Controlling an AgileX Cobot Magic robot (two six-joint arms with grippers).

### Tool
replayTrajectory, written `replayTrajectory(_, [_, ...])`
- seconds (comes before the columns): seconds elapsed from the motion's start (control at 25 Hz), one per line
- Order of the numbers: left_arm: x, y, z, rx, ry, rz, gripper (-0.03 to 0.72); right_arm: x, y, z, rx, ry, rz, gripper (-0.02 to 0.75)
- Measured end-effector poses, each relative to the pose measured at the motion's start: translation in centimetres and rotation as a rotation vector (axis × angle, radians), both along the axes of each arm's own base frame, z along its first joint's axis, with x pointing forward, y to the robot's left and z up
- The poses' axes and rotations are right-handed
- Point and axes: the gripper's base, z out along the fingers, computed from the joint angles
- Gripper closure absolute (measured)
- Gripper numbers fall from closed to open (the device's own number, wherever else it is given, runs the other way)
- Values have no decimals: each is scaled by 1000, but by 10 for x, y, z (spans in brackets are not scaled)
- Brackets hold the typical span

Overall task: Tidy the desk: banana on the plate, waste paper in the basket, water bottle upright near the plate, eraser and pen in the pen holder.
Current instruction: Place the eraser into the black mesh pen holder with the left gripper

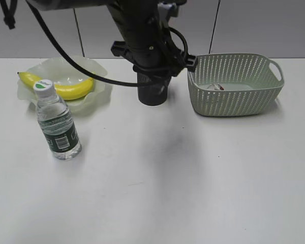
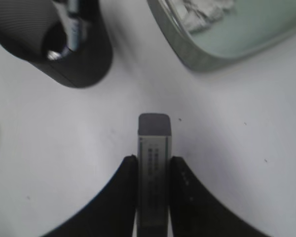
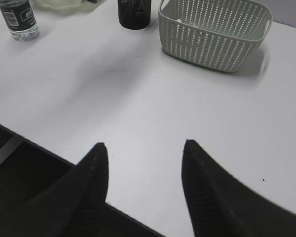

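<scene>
My left gripper is going to let go of the eraser inside the black pen holder, leaning (image 1: 153, 69) (image 2: 53, 43) beside the pen that stands there.
My left gripper (image 2: 154, 159) is shut on the eraser (image 2: 154, 133), a grey block with a printed sleeve, held over the desk (image 1: 168, 178) between the pen holder (image 2: 64, 49) and the basket (image 2: 212, 54). A pen (image 2: 74, 24) stands in the black pen holder (image 1: 153, 94). The waste paper (image 1: 216, 86) lies in the basket (image 1: 234, 96). The banana (image 1: 66, 89) lies on the plate (image 1: 94, 68). The water bottle (image 1: 58, 124) stands upright in front of the plate. My right gripper (image 3: 145, 145) is open and empty above the desk's front edge.
My left arm (image 1: 147, 46) comes down from the top and hangs over the pen holder, hiding its rim in the exterior view. The right wrist view shows the bottle (image 3: 19, 17), pen holder (image 3: 134, 12) and basket (image 3: 212, 39) far ahead.
</scene>
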Motion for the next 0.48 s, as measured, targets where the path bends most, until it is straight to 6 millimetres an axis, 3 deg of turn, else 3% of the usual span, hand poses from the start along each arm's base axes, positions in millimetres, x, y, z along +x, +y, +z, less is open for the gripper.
replayTrajectory(0.2, [30, 22, 9, -47, -106, 55, 547, 0, 0, 0, 0, 0, 0, 346])
replayTrajectory(0.48, [65, 34, 27, -240, -325, 88, 547, 0, 0, 0, 0, 0, 0, 346])
